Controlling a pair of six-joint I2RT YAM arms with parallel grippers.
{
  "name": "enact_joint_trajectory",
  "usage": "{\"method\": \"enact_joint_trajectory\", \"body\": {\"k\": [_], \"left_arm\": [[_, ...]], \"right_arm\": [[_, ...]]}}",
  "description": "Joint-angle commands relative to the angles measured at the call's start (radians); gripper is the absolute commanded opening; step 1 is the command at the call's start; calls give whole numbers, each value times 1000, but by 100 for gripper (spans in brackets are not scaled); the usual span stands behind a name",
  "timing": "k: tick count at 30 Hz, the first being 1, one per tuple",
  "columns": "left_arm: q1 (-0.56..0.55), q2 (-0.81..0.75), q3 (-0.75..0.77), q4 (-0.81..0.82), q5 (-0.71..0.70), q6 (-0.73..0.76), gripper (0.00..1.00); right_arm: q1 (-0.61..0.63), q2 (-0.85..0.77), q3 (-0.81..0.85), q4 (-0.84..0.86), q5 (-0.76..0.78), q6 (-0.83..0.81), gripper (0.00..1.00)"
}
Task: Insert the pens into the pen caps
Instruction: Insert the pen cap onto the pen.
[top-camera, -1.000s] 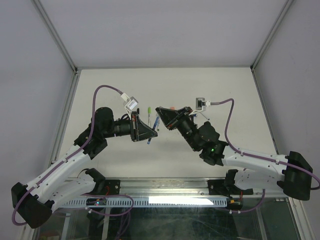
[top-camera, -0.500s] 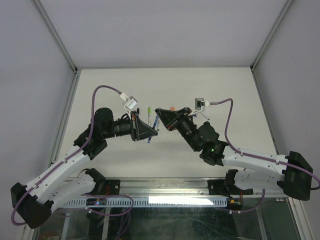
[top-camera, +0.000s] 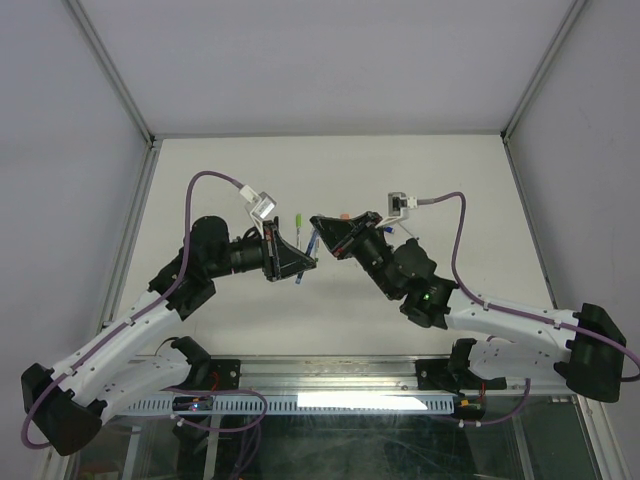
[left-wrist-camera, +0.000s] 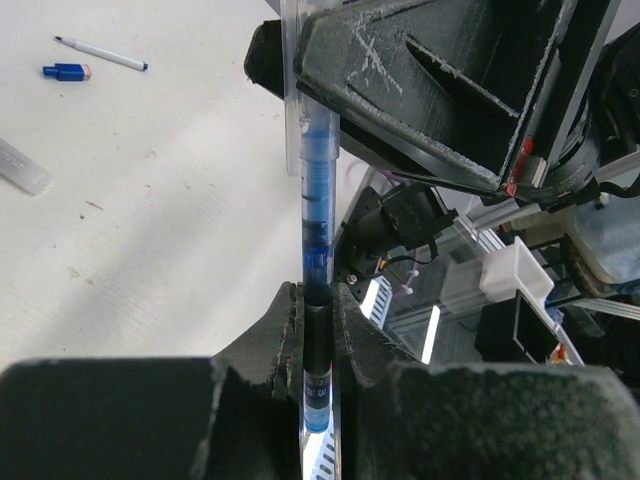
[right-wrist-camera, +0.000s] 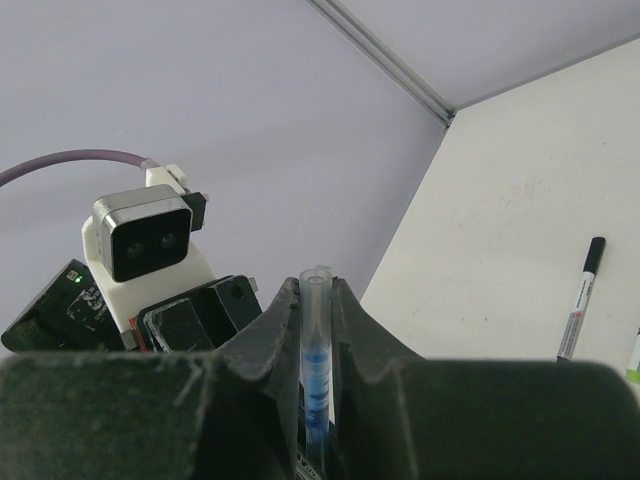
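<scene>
The left gripper should release the blue pen beside the black-capped white pen (top-camera: 267, 241), on the white pen's side away from the green-capped pen.
Both grippers meet above the table's middle on one blue pen (top-camera: 312, 244). My left gripper (left-wrist-camera: 318, 300) is shut on the dark rear end of this pen (left-wrist-camera: 316, 240), which runs from the jaws across to the right gripper. Its front end sits inside a clear pen cap (right-wrist-camera: 316, 300), on which my right gripper (right-wrist-camera: 317, 290) is shut. In the left wrist view the clear cap (left-wrist-camera: 294, 130) lies against the right gripper's fingers. Seen from the top, the left gripper (top-camera: 303, 265) and the right gripper (top-camera: 319, 224) face each other.
On the table lie a green-capped pen (top-camera: 298, 218), an orange piece (top-camera: 343, 215) with a clear body, a blue cap (left-wrist-camera: 66, 72), a thin white pen (left-wrist-camera: 100, 53) and a black-capped white pen (right-wrist-camera: 582, 298). Frame rails (top-camera: 128, 230) border the white table.
The right wrist and its cable have shifted slightly to the left. Both grips and the pen between them look unchanged.
</scene>
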Motion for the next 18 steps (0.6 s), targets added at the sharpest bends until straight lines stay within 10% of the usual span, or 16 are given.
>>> {"method": "enact_joint_trajectory", "body": {"k": [1, 18], "left_arm": [[8, -6, 96, 202, -184, 76, 0], [8, 112, 348, 276, -245, 176, 0]], "right_arm": [[21, -12, 21, -76, -75, 14, 0], [143, 80, 89, -228, -75, 14, 0]]}}
